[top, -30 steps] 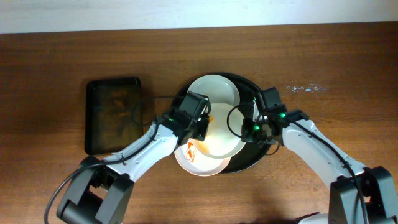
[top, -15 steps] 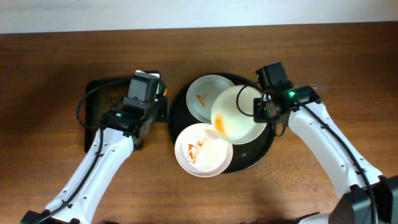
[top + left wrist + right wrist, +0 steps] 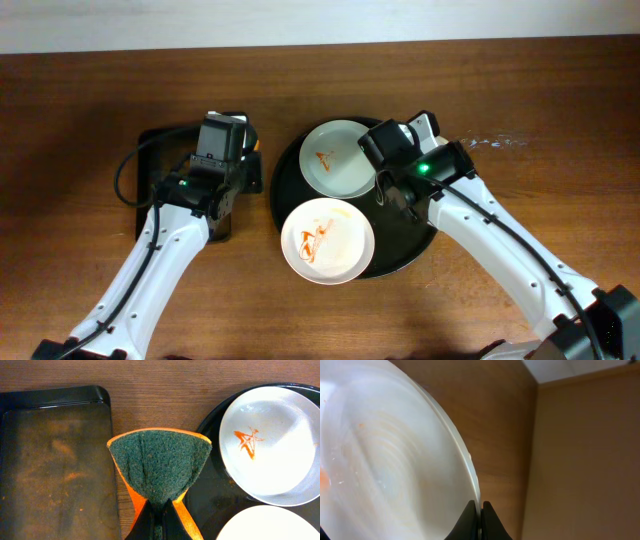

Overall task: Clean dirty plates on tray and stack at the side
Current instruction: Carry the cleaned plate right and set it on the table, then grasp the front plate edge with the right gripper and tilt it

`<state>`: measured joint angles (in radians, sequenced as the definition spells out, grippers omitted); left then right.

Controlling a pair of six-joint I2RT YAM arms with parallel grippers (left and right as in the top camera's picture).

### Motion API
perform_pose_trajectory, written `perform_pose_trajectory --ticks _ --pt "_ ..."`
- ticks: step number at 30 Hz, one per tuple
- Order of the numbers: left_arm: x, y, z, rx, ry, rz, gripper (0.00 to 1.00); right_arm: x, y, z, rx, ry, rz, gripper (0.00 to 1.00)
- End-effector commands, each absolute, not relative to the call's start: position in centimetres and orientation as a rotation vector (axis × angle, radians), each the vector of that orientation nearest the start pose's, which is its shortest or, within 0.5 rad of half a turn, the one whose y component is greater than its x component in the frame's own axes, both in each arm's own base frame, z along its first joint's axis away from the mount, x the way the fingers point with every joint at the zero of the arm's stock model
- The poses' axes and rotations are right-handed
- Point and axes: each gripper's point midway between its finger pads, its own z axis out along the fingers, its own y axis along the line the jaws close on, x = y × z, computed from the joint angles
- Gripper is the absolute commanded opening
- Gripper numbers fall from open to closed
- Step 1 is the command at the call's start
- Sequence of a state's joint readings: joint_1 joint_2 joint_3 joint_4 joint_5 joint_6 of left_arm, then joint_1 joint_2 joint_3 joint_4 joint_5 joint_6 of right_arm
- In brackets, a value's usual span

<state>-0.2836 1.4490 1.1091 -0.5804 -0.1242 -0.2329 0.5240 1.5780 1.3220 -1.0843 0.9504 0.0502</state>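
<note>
I need to release the tilted white plate, now held above the round black tray, from my right gripper so that it rests on the bare wooden table [image 3: 534,184], beside the wet streak.
Two white plates with orange smears lie on the round black tray [image 3: 415,250]: one at the back [image 3: 340,160], one at the front [image 3: 327,240]. My right gripper [image 3: 388,165] is above the tray, shut on the rim of a third plate [image 3: 385,460], which is tilted on edge. That plate looks mostly white with a faint orange trace at its left, and hardly shows from overhead. My left gripper [image 3: 160,522] is shut on a green and orange sponge [image 3: 160,465], held between the two trays. The back plate [image 3: 270,445] lies to the sponge's right.
A smaller rectangular dark tray [image 3: 180,180] with brownish residue [image 3: 55,460] lies left of the round tray. Wooden table surface surrounds both trays. A pale wall edge runs along the far side.
My left gripper has pulled the sponge off the plate and gone left to the rectangular tray's edge. My right gripper has shifted left and tipped its plate from face-up onto its edge.
</note>
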Motion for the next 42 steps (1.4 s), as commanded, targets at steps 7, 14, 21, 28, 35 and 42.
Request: perform_pose_trajectory --ticks 7,14,21,28,35,42 --pt "38.1 -8.8 17.3 -0.014 2.439 -0.088 0.0 34.8 3.4 23.8 -0.193 2.221 -1.177 0.04" --pt "38.1 -8.8 17.3 -0.014 2.439 -0.088 0.0 34.8 3.7 22.0 -0.117 2.317 -1.025 0.04" --pt "38.0 -8.7 17.2 -0.014 2.444 -0.087 0.0 34.1 -11.1 17.7 0.768 2.655 -0.224 0.04" --pt "37.8 -8.9 17.0 -0.008 2.452 -0.097 0.0 33.4 -20.9 12.2 1.16 2.579 -0.106 0.1" --pt "37.6 -8.8 16.8 -0.007 2.467 -0.092 0.0 32.9 -8.5 14.6 0.754 2.781 0.557 0.64" --pt "37.5 -8.8 16.8 -0.007 2.467 -0.092 0.0 27.9 8.7 12.4 0.101 3.114 0.813 0.83"
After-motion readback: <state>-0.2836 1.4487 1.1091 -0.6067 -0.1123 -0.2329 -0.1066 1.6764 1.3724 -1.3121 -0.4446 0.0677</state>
